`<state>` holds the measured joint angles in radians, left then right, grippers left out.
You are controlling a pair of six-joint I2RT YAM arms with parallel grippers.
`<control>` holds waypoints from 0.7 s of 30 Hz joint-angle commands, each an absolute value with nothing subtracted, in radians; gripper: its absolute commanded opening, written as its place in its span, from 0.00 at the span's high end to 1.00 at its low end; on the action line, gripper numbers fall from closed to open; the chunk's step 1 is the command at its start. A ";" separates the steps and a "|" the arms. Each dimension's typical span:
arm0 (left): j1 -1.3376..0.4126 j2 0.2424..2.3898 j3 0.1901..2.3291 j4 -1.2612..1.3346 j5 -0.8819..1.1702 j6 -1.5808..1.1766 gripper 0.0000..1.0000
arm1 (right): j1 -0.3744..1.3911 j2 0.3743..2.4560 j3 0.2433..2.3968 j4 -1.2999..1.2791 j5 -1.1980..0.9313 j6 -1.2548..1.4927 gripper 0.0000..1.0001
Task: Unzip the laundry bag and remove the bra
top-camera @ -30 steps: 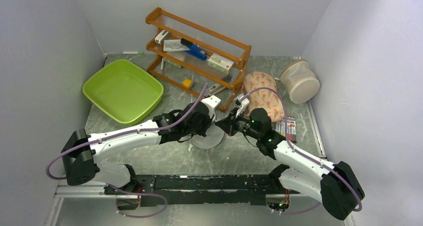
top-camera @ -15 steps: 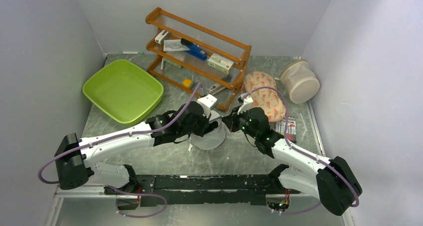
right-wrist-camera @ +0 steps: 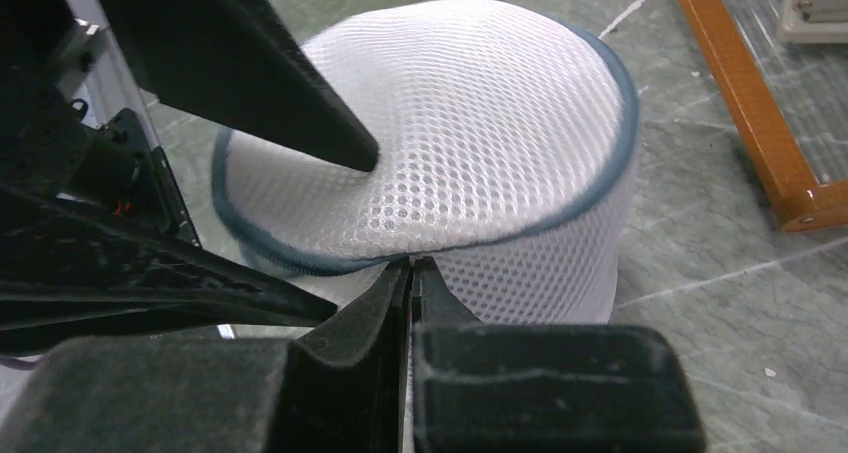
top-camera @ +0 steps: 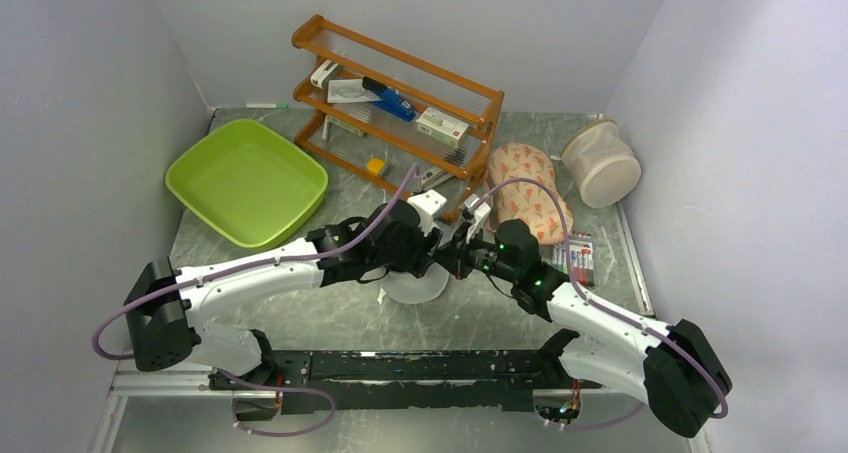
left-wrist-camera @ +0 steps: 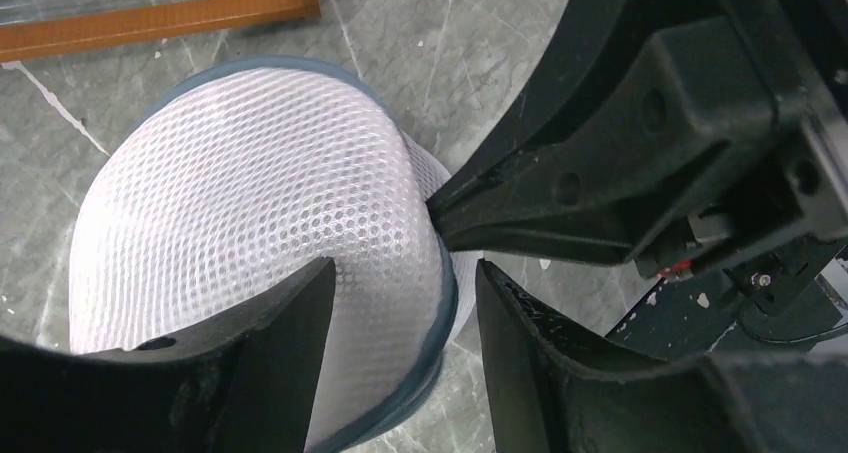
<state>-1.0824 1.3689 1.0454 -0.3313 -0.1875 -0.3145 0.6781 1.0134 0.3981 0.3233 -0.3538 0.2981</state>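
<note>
My left gripper's fingers straddle both the lid and the bag's side, so my left gripper needs to pinch only the lid's blue trim point(left-wrist-camera: 441, 318) and lift the lid open.
The laundry bag point(top-camera: 412, 285), a white mesh drum with a blue-trimmed lid, stands on the table between both arms. My left gripper point(top-camera: 432, 255) is open. In the left wrist view it point(left-wrist-camera: 400, 318) straddles the blue rim of the bag point(left-wrist-camera: 240, 223). One finger point(left-wrist-camera: 265, 358) lies over the mesh lid and the other sits outside the wall. My right gripper point(top-camera: 452, 261) is shut. Its tips point(right-wrist-camera: 410, 266) press against the bag point(right-wrist-camera: 480, 143) just under the blue trim. Whether they pinch anything is hidden. The bra is out of view.
A green tray point(top-camera: 245, 181) sits at the back left and a wooden rack point(top-camera: 400, 103) with small items behind the bag. An orange-patterned pouch point(top-camera: 525, 198), a beige mesh cylinder point(top-camera: 600, 163) and a pack of pens point(top-camera: 576, 255) lie to the right.
My left gripper has gone from shut to open over the bag's rim. The right gripper has moved a little left, toward the bag, and stays shut.
</note>
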 commanded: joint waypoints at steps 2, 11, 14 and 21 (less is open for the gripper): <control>-1.083 1.399 1.080 -0.314 -0.168 -0.301 0.39 | 0.691 0.977 0.398 0.386 -0.406 0.322 1.00; -1.083 1.357 1.041 -0.340 -0.247 -0.318 0.82 | 0.693 0.984 0.394 0.386 -0.332 0.342 1.00; -1.083 1.332 1.034 -0.344 -0.273 -0.315 0.89 | 0.692 0.993 0.405 0.327 -0.210 0.353 1.00; -1.083 1.292 1.024 -0.363 -0.324 -0.305 0.93 | 0.675 1.032 0.436 0.196 0.066 0.449 1.00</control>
<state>-1.0817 1.3407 1.0313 -0.3534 -0.2703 -0.3099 0.6926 1.0065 0.4080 0.3046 -0.1432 0.3870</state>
